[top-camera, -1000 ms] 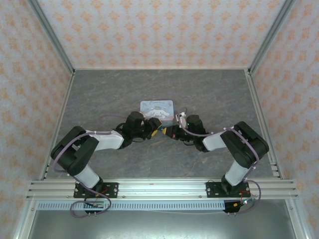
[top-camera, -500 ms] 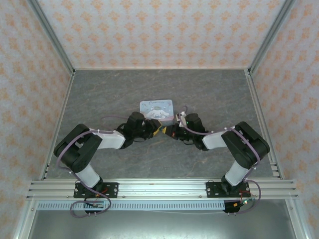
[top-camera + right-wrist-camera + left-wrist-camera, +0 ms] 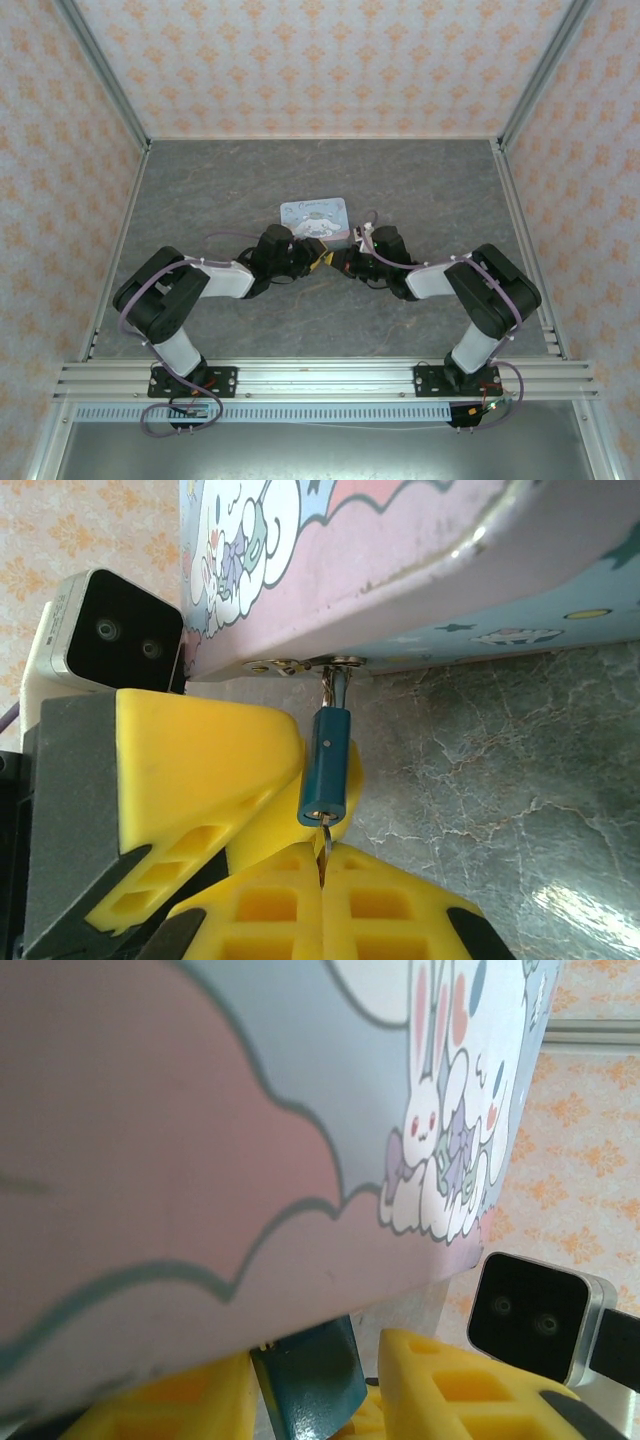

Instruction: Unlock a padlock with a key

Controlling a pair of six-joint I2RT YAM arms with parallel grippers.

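Observation:
The padlock is loose in my left fingers; they should clamp it before my right gripper backs off and takes the key [image 3: 325, 838] at another angle.
The teal padlock [image 3: 327, 768] hangs from the hasp on the front edge of the pastel cartoon tin [image 3: 315, 217]. A small metal key [image 3: 326, 837] sits in the keyhole at its lower end. My right gripper [image 3: 322, 872] is shut on that key, yellow fingers pressed together. My left gripper [image 3: 322, 1392] straddles the padlock [image 3: 312, 1380]. One yellow finger [image 3: 165, 1405] touches it, and the other [image 3: 450, 1385] stands a sliver off. In the top view both grippers, left [image 3: 317, 259] and right [image 3: 345, 262], meet just in front of the tin.
The tin rests on the grey marbled table [image 3: 230, 190], inside patterned walls with aluminium rails [image 3: 520, 220] along the sides. The tin's lid lies just below the left wrist camera. Bare tabletop lies behind and beside the tin.
My left arm has slid to the right, bringing its gripper in around the padlock. The right gripper and the tin have shifted slightly towards the back.

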